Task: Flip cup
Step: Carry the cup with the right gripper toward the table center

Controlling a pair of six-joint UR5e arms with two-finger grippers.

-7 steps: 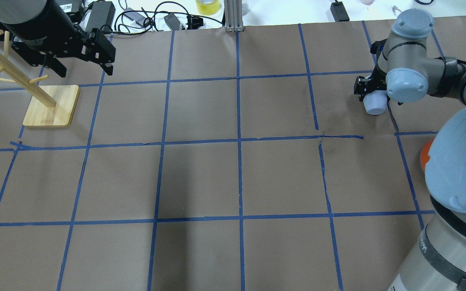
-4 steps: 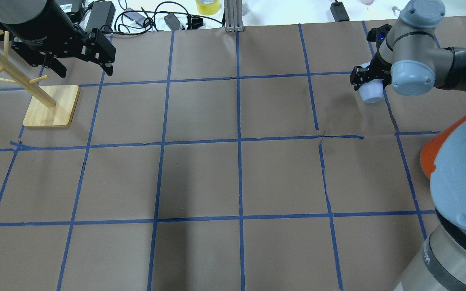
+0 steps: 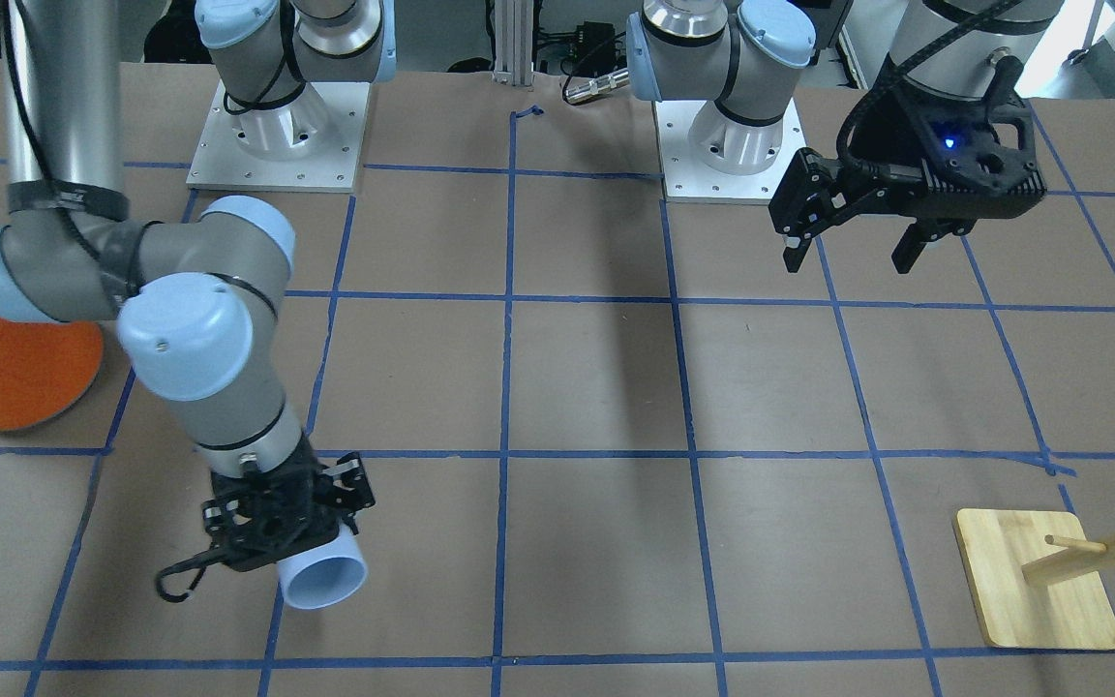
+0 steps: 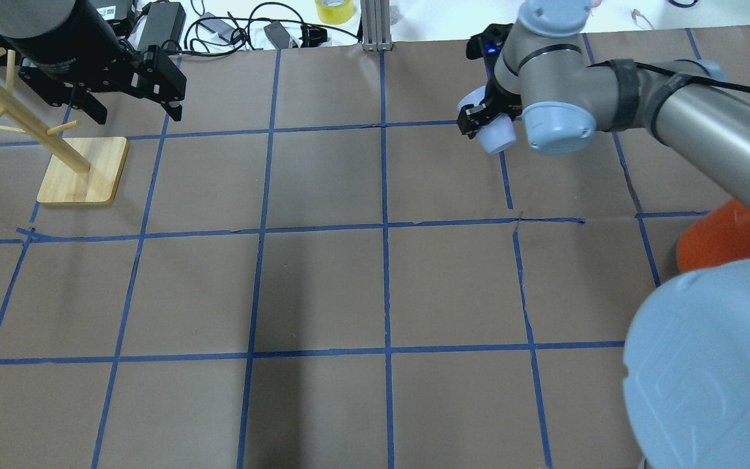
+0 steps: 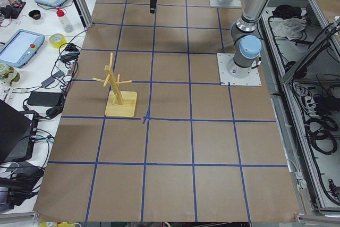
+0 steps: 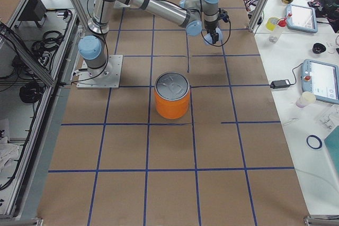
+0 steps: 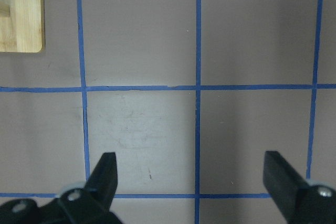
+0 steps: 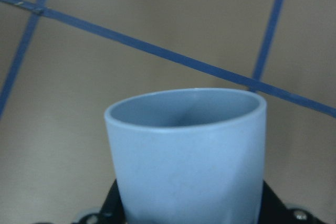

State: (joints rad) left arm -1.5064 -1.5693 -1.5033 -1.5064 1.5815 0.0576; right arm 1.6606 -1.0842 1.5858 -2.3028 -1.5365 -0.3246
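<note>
My right gripper will set the pale blue cup down on the bare table (image 3: 582,490) beside the middle blue tape crossing.
The pale blue cup (image 3: 323,581) is held off the table by my right gripper (image 3: 301,547), which is shut on its body. The cup lies tilted near horizontal, its open mouth facing away from the robot. In the overhead view the cup (image 4: 497,135) and right gripper (image 4: 484,124) are at the far right-centre, near a tape crossing. The right wrist view shows the cup (image 8: 189,150) mouth outward between the jaws. My left gripper (image 4: 137,116) is open and empty at the far left, also seen from the front (image 3: 846,263) and in its wrist view (image 7: 190,161).
A large orange can (image 4: 720,238) with a silver top (image 6: 172,84) stands near the right arm's base. A wooden peg stand (image 4: 82,170) sits at the far left, below the left gripper. Cables and adapters (image 4: 219,26) lie beyond the table's far edge.
My right gripper has carried the cup up off the table, leftward and farther from the robot, swivelling it slightly as it goes. The left arm has not moved.
</note>
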